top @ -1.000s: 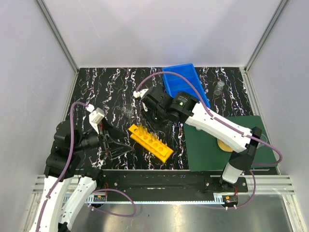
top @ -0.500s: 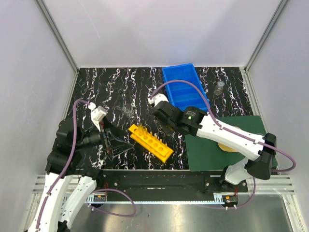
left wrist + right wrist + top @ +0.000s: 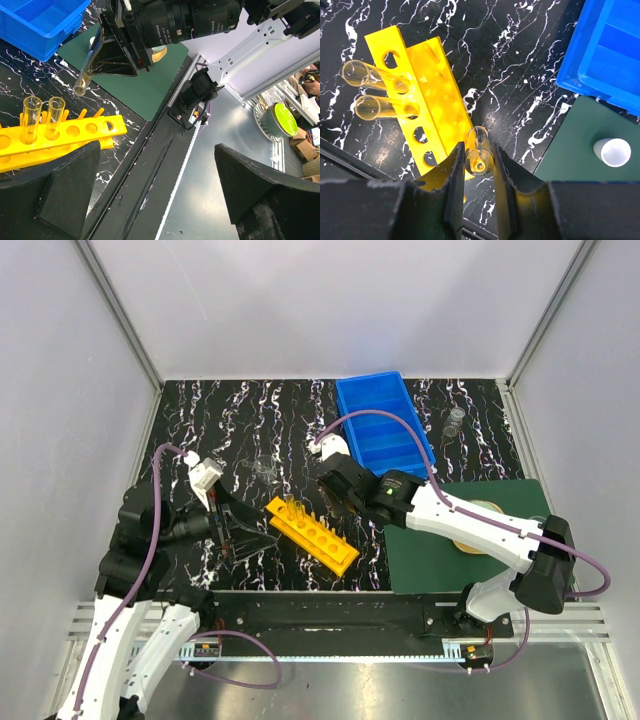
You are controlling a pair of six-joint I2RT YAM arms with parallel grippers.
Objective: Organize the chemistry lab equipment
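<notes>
Next, my right gripper releases the clear glass tube on the yellow rack's peg row (image 3: 339,536) (image 3: 463,140), close to the end that faces the green mat. The tube is held upside down beside empty holes now.
My right gripper (image 3: 479,167) is shut on a clear glass tube (image 3: 479,150), held upside down just beside the empty holes of the yellow rack (image 3: 436,107). Two more tubes (image 3: 372,75) stand in the rack's holes. From above, the right gripper (image 3: 337,490) hovers off the far side of the rack (image 3: 312,533). The left wrist view shows the held tube (image 3: 86,75) hanging above the rack (image 3: 65,136). My left gripper (image 3: 157,190) is open and empty, left of the rack (image 3: 250,533). The blue divided bin (image 3: 383,420) stands at the back.
A dark green mat (image 3: 430,560) lies at the right, with a small white round piece (image 3: 615,151) on it. A small glass beaker (image 3: 455,420) stands right of the bin, and another small glass piece (image 3: 264,470) sits left of the right gripper.
The right arm has drawn back toward the near right with the tube, lowering over the rack's far side. The left gripper shifted slightly toward the rack.
</notes>
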